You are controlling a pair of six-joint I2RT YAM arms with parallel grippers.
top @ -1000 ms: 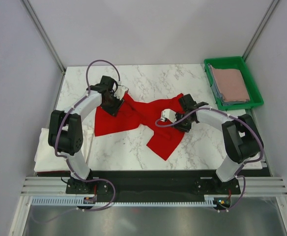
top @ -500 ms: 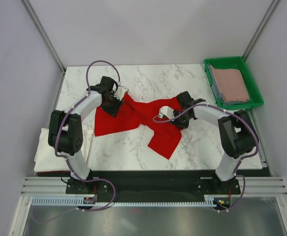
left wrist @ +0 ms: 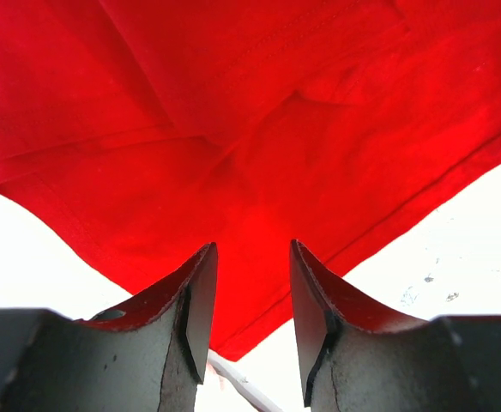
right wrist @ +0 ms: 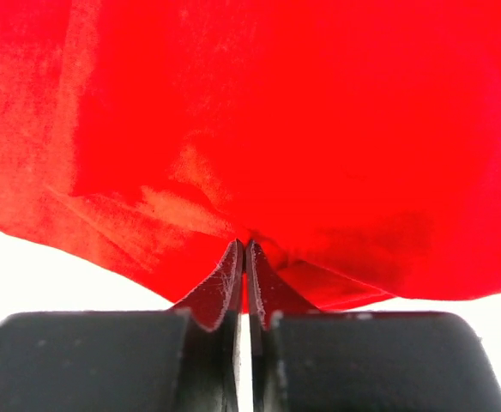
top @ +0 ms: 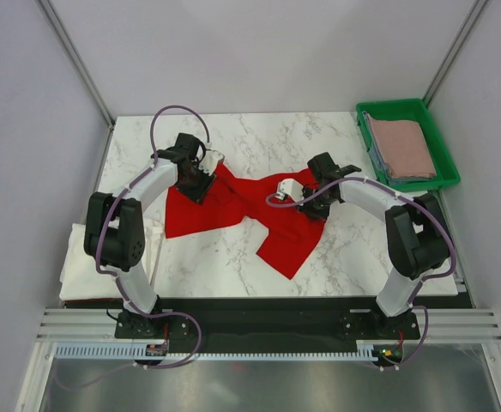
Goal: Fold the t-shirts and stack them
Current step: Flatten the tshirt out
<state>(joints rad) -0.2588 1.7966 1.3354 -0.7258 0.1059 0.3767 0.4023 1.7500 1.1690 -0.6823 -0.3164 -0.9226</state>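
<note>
I will next use my left gripper to grab the turned-over hem corner [top: 228,196] [left wrist: 395,34] of the bright red t-shirt, which lies toward the middle of the crumpled cloth.
The bright red t-shirt [top: 233,206] lies crumpled on the marble table between my arms. My left gripper [top: 204,189] is open over its upper left corner; in the left wrist view [left wrist: 249,318] the red cloth [left wrist: 233,129] lies below and beyond the open jaws, which hold nothing. My right gripper [top: 311,209] is shut on a pinch of the shirt's right side; the right wrist view [right wrist: 244,251] shows red cloth [right wrist: 302,129] bunched at the closed tips. A white t-shirt [top: 83,262] lies at the table's left edge. A dusty-pink t-shirt [top: 402,146] lies folded in the tray.
The green plastic tray [top: 405,106] stands at the back right corner. Grey walls and metal posts enclose the table. Bare marble [top: 268,137] shows behind the red shirt and at the near right [top: 353,257].
My right gripper has moved up a little, and the red shirt lies much as before. The left arm has not moved.
</note>
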